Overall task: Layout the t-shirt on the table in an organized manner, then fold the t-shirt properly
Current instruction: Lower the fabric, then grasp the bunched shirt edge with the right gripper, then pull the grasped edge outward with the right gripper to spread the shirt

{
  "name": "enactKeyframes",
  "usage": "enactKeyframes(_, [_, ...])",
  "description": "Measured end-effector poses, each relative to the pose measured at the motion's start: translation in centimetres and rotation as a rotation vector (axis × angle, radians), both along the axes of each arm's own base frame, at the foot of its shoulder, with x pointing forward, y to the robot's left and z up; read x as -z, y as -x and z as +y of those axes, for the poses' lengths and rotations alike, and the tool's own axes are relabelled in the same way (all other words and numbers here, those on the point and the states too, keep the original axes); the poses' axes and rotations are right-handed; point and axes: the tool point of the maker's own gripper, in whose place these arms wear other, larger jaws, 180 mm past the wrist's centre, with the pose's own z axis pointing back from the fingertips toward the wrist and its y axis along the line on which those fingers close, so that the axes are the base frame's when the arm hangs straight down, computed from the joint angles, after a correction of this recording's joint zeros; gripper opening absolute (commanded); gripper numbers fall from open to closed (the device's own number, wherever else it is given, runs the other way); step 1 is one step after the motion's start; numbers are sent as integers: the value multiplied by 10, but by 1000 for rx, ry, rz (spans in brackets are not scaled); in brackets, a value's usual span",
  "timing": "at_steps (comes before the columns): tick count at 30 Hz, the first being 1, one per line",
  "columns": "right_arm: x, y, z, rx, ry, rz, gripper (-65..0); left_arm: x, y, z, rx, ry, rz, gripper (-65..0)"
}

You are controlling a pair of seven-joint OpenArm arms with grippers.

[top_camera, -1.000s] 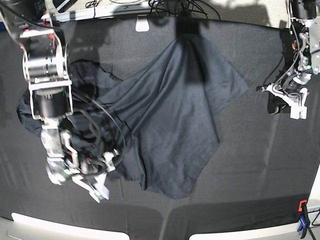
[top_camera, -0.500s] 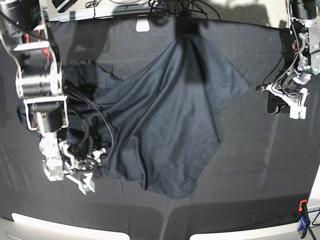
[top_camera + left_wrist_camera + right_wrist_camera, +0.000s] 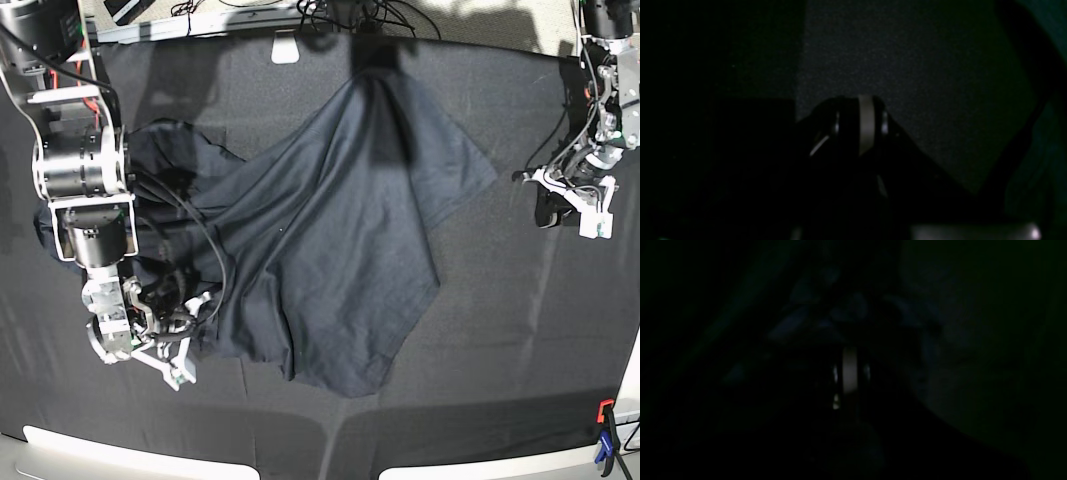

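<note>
The dark grey t-shirt's pointed corner (image 3: pixel 492 177) is closest to my left gripper, which should go there next and close on it.
The dark grey t-shirt (image 3: pixel 350 230) lies crumpled and spread across the middle of the black table (image 3: pixel 500 330), bunched at its left side under my right arm. At the shirt's lower-left edge sits my right gripper (image 3: pixel 178 352), jaws closed, and the dark right wrist view shows creased cloth gathered at the gripper tips (image 3: pixel 848 351). My left gripper (image 3: pixel 588 212) hangs over bare table to the right of the shirt, apart from it. In the left wrist view its fingers (image 3: pixel 860 106) stand together with nothing between them.
A red and blue clamp (image 3: pixel 604 440) grips the table's front right corner. White rim pieces (image 3: pixel 130 455) run along the front edge. Cables and a white bracket (image 3: pixel 285 47) sit at the back edge.
My right arm drew back to the left and down to the shirt's lower-left edge, and its jaws closed. The left arm has not moved.
</note>
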Motion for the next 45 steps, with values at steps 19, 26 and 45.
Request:
enactKeyframes(19, [-7,-5,22,-302,61,-73,-335,3,0,-11,-4,29,-5,-593])
enactKeyframes(26, [12,1,28,-312,65,-56,-336,5,-1,-21,-9,59,-11,-593])
enactKeyframes(45, [27,12,38,-332,-9,-16,-650,7,0,-20,15,0,-7,-593])
